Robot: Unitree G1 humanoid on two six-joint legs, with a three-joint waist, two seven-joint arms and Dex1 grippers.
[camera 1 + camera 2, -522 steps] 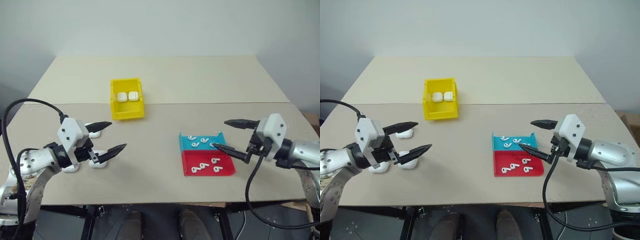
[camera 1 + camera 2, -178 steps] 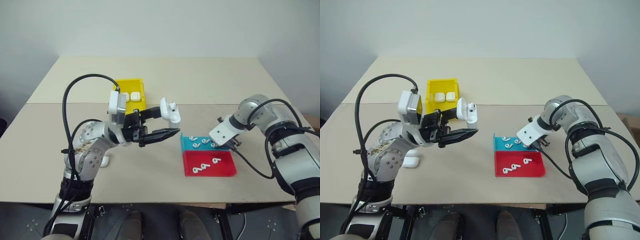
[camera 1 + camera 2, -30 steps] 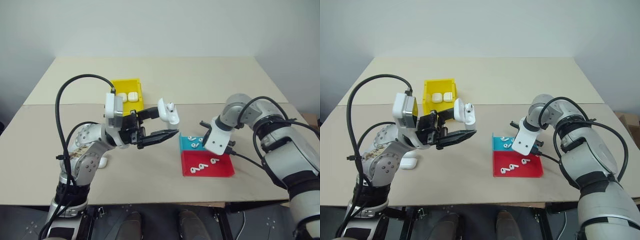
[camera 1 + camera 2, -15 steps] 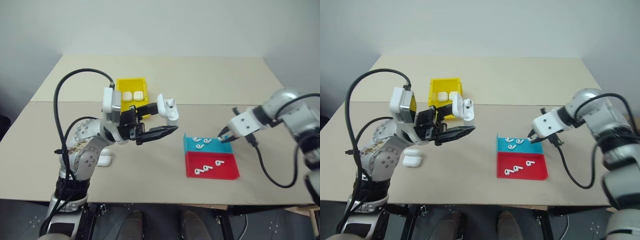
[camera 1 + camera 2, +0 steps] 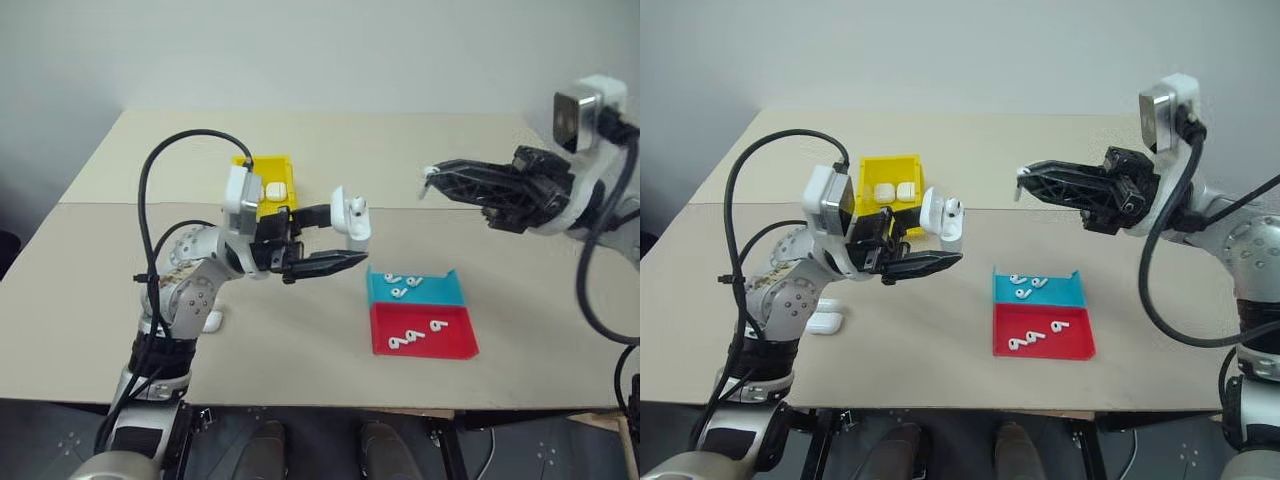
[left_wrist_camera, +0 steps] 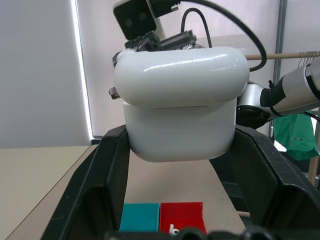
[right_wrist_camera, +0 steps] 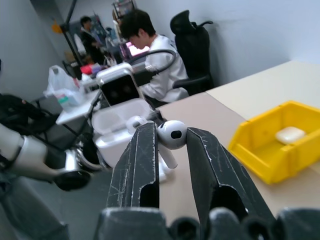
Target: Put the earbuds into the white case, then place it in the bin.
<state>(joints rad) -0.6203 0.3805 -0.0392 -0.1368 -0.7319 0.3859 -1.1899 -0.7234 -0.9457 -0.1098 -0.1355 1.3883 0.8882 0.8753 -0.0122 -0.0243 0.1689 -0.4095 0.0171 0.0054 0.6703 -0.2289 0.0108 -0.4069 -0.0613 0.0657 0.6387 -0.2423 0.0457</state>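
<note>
Next, my right gripper lets go of the earbud in the open white case's empty slot (image 5: pixel 361 229) (image 7: pixel 111 137), beside the earbud that is already sitting there.
My left gripper (image 5: pixel 343 238) is shut on the white case (image 5: pixel 352 217), held above the table's middle with its lid flipped open. The case's hinge side (image 6: pixel 180 105) sits between the black fingers (image 6: pixel 107 170), and one earbud seems to sit inside it. My right gripper (image 5: pixel 1023 180) is raised at the right, pointing left toward the case and well apart from it. It is shut on a single earbud (image 7: pixel 171 134). Several more earbuds (image 5: pixel 400 290) lie in the tray. The yellow bin (image 5: pixel 268 161) stands behind my left gripper with two closed cases (image 5: pixel 895 190) in it.
The shallow blue-and-red tray (image 5: pixel 450 340) lies on the table below my right gripper. A spare white case (image 5: pixel 824 322) rests on the table by my left arm. A seated person (image 7: pixel 150 55) and office furniture show beyond the table.
My right gripper has lifted from the tray, rolled over and now points left with an earbud pinched in it. The left gripper has kept holding the case up. The camera has shifted slightly.
</note>
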